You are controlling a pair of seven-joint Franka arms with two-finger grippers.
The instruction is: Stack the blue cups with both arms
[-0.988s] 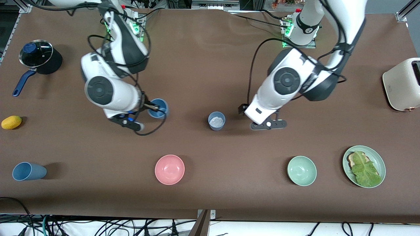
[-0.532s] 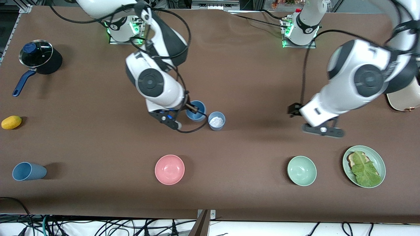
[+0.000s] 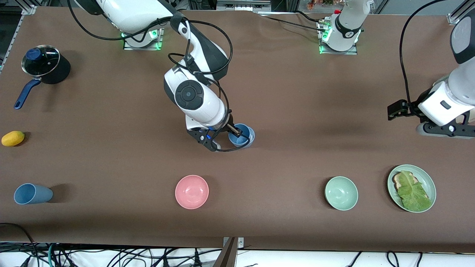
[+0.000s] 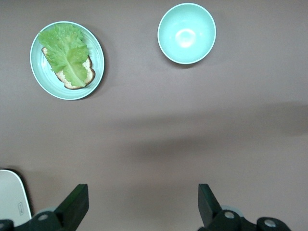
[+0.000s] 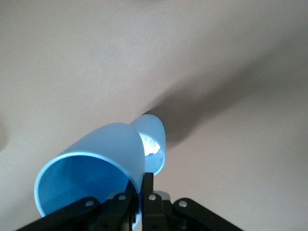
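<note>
The grey-blue cup [image 3: 245,135] [image 5: 152,151] stands in the middle of the table. Next, I let go of the mid-blue cup inside it with my right gripper.
My right gripper [image 3: 232,130] is shut on the rim of the mid-blue cup [image 3: 238,135] and holds it tilted over the grey-blue cup [image 3: 252,138], which stands mid-table and is mostly covered. In the right wrist view one finger is inside and one outside the mid-blue cup [image 5: 96,163]. My right gripper [image 5: 139,192] grips its wall there, and the grey-blue cup [image 5: 155,139] with its white patch shows just past its base. My left gripper [image 3: 443,130] hangs open and empty over bare table at the left arm's end. The left wrist view shows it [image 4: 142,207] with the jaws wide apart.
Another blue cup [image 3: 31,193] lies on its side at the right arm's end, near the front. A pink bowl [image 3: 192,191], a pale green bowl [image 3: 341,193] and a plate with toast and lettuce [image 3: 411,188] line the front. A lidded pot [image 3: 44,65] and a yellow fruit [image 3: 13,138] sit at the right arm's end.
My right gripper carried the mid-blue cup toward the left arm's end until it is over the grey-blue cup. My left arm swung away toward its own end of the table.
</note>
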